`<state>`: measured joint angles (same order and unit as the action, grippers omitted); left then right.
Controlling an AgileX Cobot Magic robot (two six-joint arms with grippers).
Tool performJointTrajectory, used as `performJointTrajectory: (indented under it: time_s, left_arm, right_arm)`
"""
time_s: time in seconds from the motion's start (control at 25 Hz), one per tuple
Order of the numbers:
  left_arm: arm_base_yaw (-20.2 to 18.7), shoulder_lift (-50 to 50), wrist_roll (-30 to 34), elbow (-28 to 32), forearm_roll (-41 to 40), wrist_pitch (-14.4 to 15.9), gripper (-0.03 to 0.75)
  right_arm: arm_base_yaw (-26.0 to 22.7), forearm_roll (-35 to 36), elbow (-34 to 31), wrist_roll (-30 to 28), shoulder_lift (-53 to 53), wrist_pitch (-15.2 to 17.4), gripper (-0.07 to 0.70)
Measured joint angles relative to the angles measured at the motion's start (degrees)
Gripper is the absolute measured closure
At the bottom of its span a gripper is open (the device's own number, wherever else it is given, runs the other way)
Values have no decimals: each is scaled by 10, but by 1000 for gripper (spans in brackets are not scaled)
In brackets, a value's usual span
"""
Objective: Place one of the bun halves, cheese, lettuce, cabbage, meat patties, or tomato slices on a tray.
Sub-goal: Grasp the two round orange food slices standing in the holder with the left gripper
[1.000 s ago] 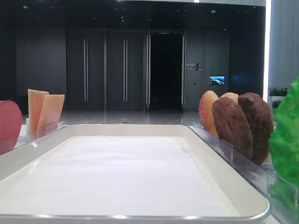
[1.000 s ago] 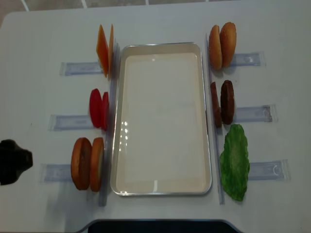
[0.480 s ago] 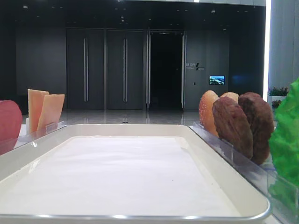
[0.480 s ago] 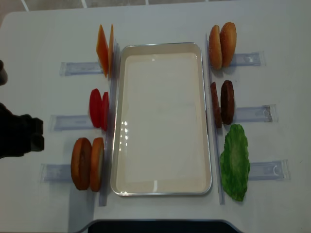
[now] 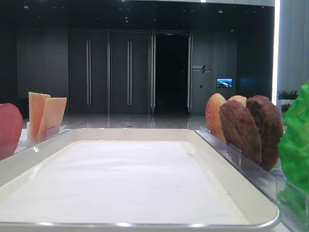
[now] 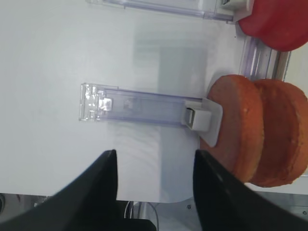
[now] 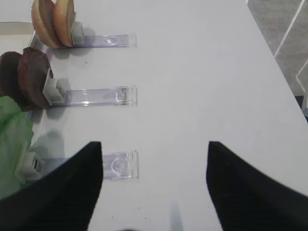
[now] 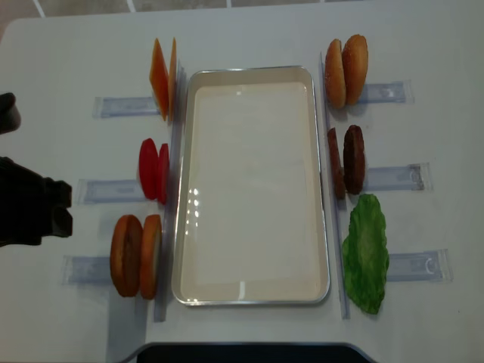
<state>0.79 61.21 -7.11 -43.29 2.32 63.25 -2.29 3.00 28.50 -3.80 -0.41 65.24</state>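
Note:
The robot's left gripper should next close on the top edge of the bun half (image 8: 151, 243) (image 6: 283, 124) closest to the white tray, in the pair next to the tomato slices.
The white tray (image 8: 251, 72) lies in the middle with only its paper liner inside. Standing on edge to its left are cheese (image 8: 162, 76), tomato slices (image 8: 153, 170) and two bun halves (image 8: 136, 255). To its right stand more bun halves (image 8: 346, 69), meat patties (image 8: 346, 160) and lettuce (image 8: 365, 252). My left gripper (image 6: 154, 159) is open above bare table, left of the near bun halves (image 6: 260, 137), touching nothing. My right gripper (image 7: 155, 149) is open over bare table, right of the lettuce (image 7: 12, 130). No cabbage shows.
Clear plastic holders (image 8: 121, 106) stick out from each food pair toward the table's sides; one (image 6: 139, 108) lies just ahead of my left fingers. My left arm (image 8: 30, 212) fills the overhead view's left edge. The near table edge (image 8: 249, 349) is close in front of the tray.
My left arm has come further into the overhead view from the left edge and shifted toward the far side. The food and tray have not moved.

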Motion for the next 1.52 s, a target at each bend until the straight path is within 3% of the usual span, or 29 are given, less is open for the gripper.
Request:
performJointTrajectory:
  time_s: [0.84,1.52]
  left_arm:
    - [0,0,-15,0,69,3,325]
    - [0,-5,-24,0,73,5,325]
  right_arm:
    - [0,0,0,0,0,0,161]
    - [0,0,0,0,0,0,161]
